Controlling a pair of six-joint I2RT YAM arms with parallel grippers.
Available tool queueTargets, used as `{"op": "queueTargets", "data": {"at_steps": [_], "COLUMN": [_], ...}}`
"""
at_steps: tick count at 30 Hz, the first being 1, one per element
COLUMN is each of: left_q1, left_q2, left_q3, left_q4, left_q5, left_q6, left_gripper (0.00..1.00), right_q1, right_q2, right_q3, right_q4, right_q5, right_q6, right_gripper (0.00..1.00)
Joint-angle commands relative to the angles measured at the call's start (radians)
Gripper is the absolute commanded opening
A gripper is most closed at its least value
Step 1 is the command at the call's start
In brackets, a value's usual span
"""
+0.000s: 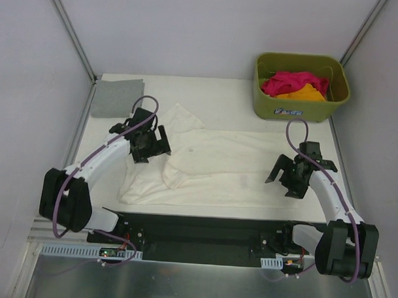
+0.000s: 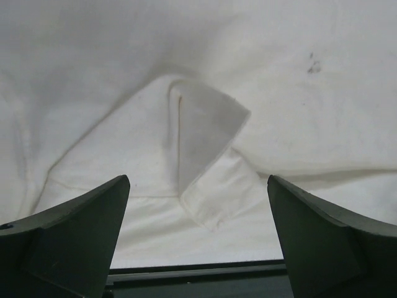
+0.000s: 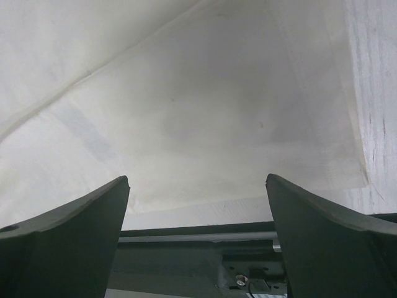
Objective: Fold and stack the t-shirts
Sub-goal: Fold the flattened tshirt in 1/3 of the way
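My left gripper should pinch the flap's folded top (image 2: 177,85) on the cream-white t-shirt's sleeve and pull it straight before folding, because that sleeve flap lies doubled over on itself.
A large cream-white t-shirt (image 1: 218,166) lies spread across the middle of the table, its left part bunched and folded over. My left gripper (image 1: 150,144) hovers open over that left side. In the left wrist view a folded sleeve flap (image 2: 211,161) lies between the wide-apart left gripper (image 2: 198,186) jaws, untouched. My right gripper (image 1: 289,175) stands open above the shirt's right end. The right wrist view shows flat cream cloth (image 3: 198,124) and its near hem under the empty right gripper (image 3: 197,186). A grey t-shirt (image 1: 117,97) lies folded at the back left.
An olive-green basket (image 1: 298,108) stands at the back right with a magenta-pink shirt (image 1: 289,81) and an orange shirt (image 1: 304,94) inside. White walls close in the table (image 1: 227,94) on three sides. A black rail runs along the near edge.
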Motion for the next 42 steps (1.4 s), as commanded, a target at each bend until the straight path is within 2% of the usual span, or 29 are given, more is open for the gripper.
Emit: {"op": "queueTargets", "data": {"at_steps": [1,6,10,13,16,17,20,21,30,33,35,36,37,39,42], "left_q1": [-0.032,-0.054,-0.071,-0.081,-0.081,-0.081,-0.081,-0.081,-0.072,-0.051,-0.049,-0.049,-0.049,-0.049,-0.063], "left_q2": [0.153,0.313,0.394,0.442,0.476,0.482,0.474,0.474,0.424,0.408,0.404,0.402,0.395,0.387,0.378], "left_q3": [0.139,0.273,0.36,0.397,0.408,0.408,0.388,0.383,0.386,0.382,0.393,0.397,0.403,0.403,0.409], "left_q4": [-0.027,-0.041,-0.064,-0.084,-0.105,-0.114,-0.116,-0.119,-0.128,-0.127,-0.128,-0.128,-0.13,-0.127,-0.127], "left_q5": [-0.183,-0.225,-0.222,-0.242,-0.248,-0.234,-0.216,-0.228,-0.343,-0.331,-0.27,-0.244,-0.187,-0.135,-0.11], "left_q6": [0.15,0.218,0.246,0.259,0.261,0.255,0.249,0.244,0.197,0.192,0.207,0.216,0.218,0.223,0.223], "left_gripper": [0.93,0.88,0.73,0.67,0.49,0.36,0.17,0.0,0.0,0.0,0.0,0.06,0.27,0.43,0.54], "right_q1": [0.001,0.001,0.001,0.001,0.001,0.001,0.001,0.001,0.001,0.001,0.001,0.001,0.001,0.001,0.001], "right_q2": [-0.013,-0.005,-0.004,-0.004,-0.01,-0.009,-0.012,-0.013,-0.019,-0.025,-0.027,-0.024,-0.019,-0.013,-0.004], "right_q3": [0.005,0.013,0.016,0.019,0.024,0.025,0.028,0.028,0.025,0.022,0.022,0.022,0.022,0.024,0.024], "right_q4": [-0.001,-0.005,-0.004,-0.007,-0.011,-0.014,-0.017,-0.019,-0.022,-0.025,-0.025,-0.025,-0.024,-0.019,-0.01], "right_q5": [0.003,0.022,0.023,0.031,0.034,0.035,0.041,0.045,0.058,0.071,0.074,0.075,0.074,0.071,0.061], "right_q6": [-0.028,-0.032,-0.035,-0.036,-0.041,-0.044,-0.047,-0.048,-0.053,-0.056,-0.061,-0.061,-0.059,-0.061,-0.059], "right_gripper": [0.97,0.97,0.97,0.97,0.97,0.97,0.97,0.97,0.97,0.97,0.97,0.97,0.97,0.97,0.97]}}
